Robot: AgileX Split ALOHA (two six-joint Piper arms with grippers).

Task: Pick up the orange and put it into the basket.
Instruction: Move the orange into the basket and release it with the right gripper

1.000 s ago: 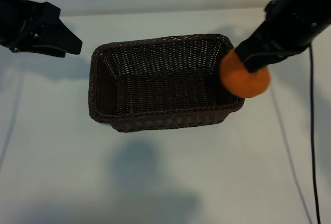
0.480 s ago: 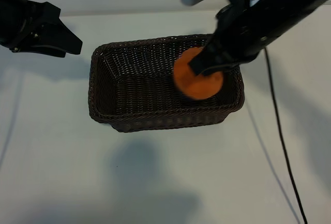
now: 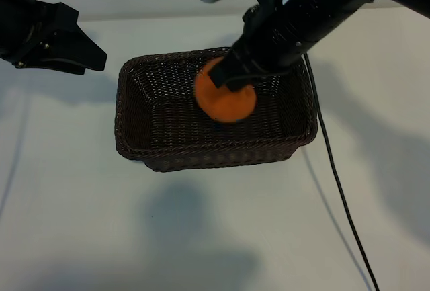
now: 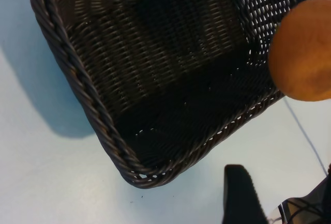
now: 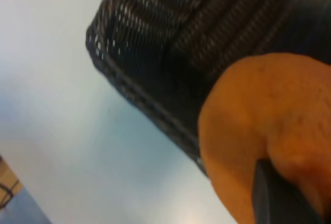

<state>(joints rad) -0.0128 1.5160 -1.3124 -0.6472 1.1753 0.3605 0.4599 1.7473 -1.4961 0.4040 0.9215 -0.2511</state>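
Observation:
My right gripper will release the orange on the basket's bottom, beside the middle of its front side (image 3: 229, 130). The orange now hangs above the basket's middle.
The orange (image 3: 226, 105) hangs above the middle of the dark-brown wicker basket (image 3: 201, 151), with my right gripper (image 3: 233, 80) shut on its upper side. In the right wrist view the orange (image 5: 253, 115) fills the near corner, a dark finger (image 5: 279, 198) pressed against it, and the basket (image 5: 155, 53) lies below. In the left wrist view the orange (image 4: 305, 53) hovers over the far end of the basket (image 4: 77, 79). My left gripper (image 3: 91, 56) is parked open and empty at the back left, clear of the basket; one finger (image 4: 240, 195) shows.
The basket stands on a pale tabletop (image 3: 80, 224). A black cable (image 3: 336, 183) trails from the right arm across the table to the front right. The basket's inside holds nothing.
The right arm has carried the orange leftward, from over the basket's right rim to above its middle. The left arm has not moved.

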